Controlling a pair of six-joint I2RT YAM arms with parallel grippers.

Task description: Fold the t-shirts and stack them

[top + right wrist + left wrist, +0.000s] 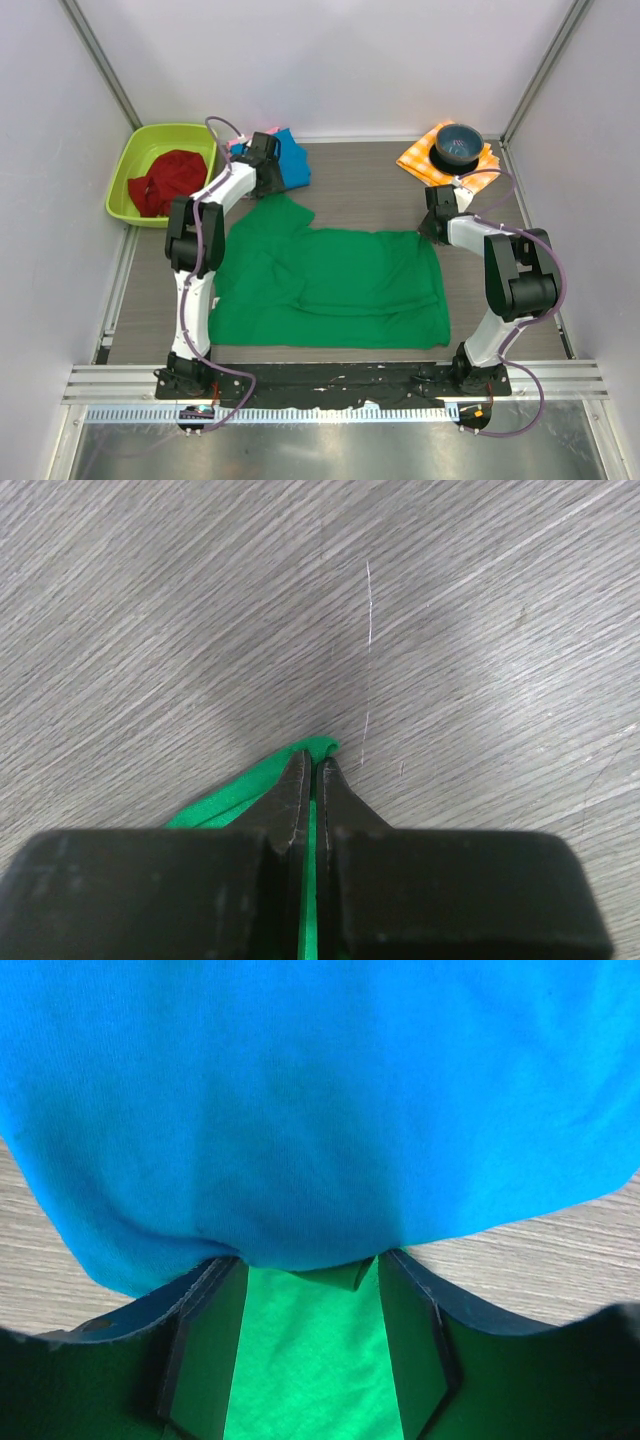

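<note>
Next, I pinch the green sleeve (335,1278) with my left gripper and pull it clear before folding, because the end of the green t-shirt's sleeve rests against the blue shirt's edge.
The bright green t-shirt (340,285) lies spread on the wooden table, one sleeve pointing to the back left. My right gripper (430,228) is shut on its far right corner, and the pinched green edge (225,800) shows beside the gripper (312,765). My left gripper (268,172) is at the back left, at the edge of the folded blue shirt (293,160). Its jaws stand apart, the gripper (308,1265) over green cloth (305,1350), with the blue shirt (320,1100) just beyond the tips. A bit of the pink shirt (237,147) shows behind the left arm.
A lime green basin (140,150) with a red cloth (165,180) stands at the back left. An orange-and-white checked cloth (418,160) with a dark bowl (458,143) on it lies at the back right. White walls enclose the table.
</note>
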